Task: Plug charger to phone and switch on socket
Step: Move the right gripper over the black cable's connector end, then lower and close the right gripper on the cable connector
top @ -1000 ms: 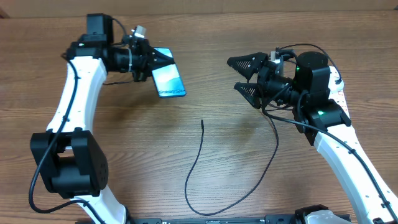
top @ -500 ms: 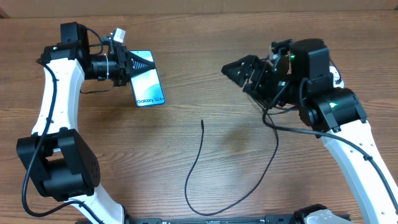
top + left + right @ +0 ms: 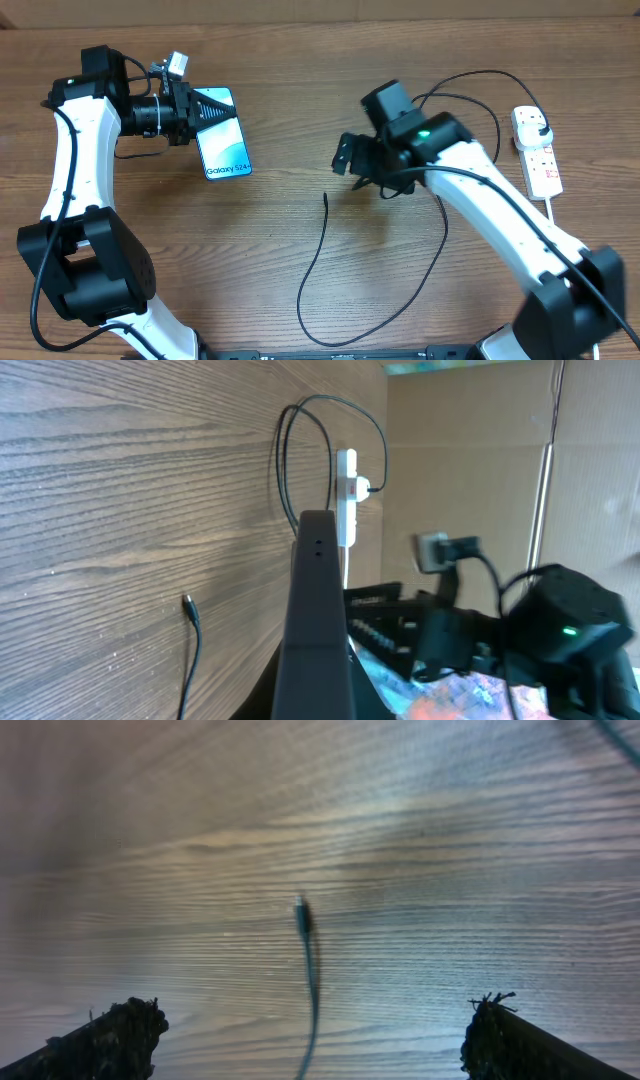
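I will close my right gripper on the black body (image 3: 325, 202) (image 3: 304, 923) of the charger cable's connector, just behind its metal end, so that this end stays free.
My left gripper (image 3: 212, 110) is shut on the top end of the phone (image 3: 224, 150) and holds it at the left, screen up, "Galaxy S24" text showing. In the left wrist view the phone (image 3: 318, 610) shows edge-on. The charger cable (image 3: 312, 265) lies looping on the table, its connector tip (image 3: 326, 197) free. My right gripper (image 3: 352, 166) is open and hovers just right of the tip. In the right wrist view the tip (image 3: 303, 916) lies between the spread fingers (image 3: 110, 1035). The socket strip (image 3: 535, 150) lies at the far right with a plug fitted.
The strip's white cord (image 3: 552, 210) runs down toward the right arm. The black cable (image 3: 470, 78) arcs up behind the right arm to the plug. The strip also shows in the left wrist view (image 3: 347, 510). The wooden table (image 3: 200, 260) carries nothing else.
My left gripper has carried the phone to the left and turned it. My right arm has swung left and down toward the cable tip, uncovering the socket strip.
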You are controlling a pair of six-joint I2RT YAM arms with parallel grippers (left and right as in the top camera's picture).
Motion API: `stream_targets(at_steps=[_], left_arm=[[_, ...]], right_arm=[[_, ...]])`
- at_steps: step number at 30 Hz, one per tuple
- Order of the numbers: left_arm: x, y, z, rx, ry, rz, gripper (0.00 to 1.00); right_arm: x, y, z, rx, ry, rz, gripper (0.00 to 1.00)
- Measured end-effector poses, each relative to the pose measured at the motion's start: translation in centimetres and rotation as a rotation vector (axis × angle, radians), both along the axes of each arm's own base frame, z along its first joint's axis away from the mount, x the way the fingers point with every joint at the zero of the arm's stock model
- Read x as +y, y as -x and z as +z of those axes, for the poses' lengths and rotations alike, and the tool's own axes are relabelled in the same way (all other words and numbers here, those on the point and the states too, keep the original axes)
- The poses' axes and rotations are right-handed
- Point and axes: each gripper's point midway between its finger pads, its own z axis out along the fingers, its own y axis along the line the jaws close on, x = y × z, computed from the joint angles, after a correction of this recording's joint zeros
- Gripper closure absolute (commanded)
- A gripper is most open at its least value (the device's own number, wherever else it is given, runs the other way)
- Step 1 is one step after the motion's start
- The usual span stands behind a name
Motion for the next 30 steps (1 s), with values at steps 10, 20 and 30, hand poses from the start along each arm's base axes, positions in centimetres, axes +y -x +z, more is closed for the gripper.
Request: stream_targets(at_steps=[10,20,30], left_arm=[[0.2,0.3,0.0,-0.011,-0.004,-0.007,0.96],[2.9,1.3,-0.1,0.006,-0.003,0.033,0.96],[4.7,1.7,-0.1,-0.019,-0.011,0.054,0.96]], right_arm=[[3.1,2.5,-6.3,0.077,0.177,0.127,0.00],[3.5,1.5,-6.9,0.040,0.186,0.110,0.02],[3.7,1.7,-9.2,0.081,0.212,0.118,0.02]])
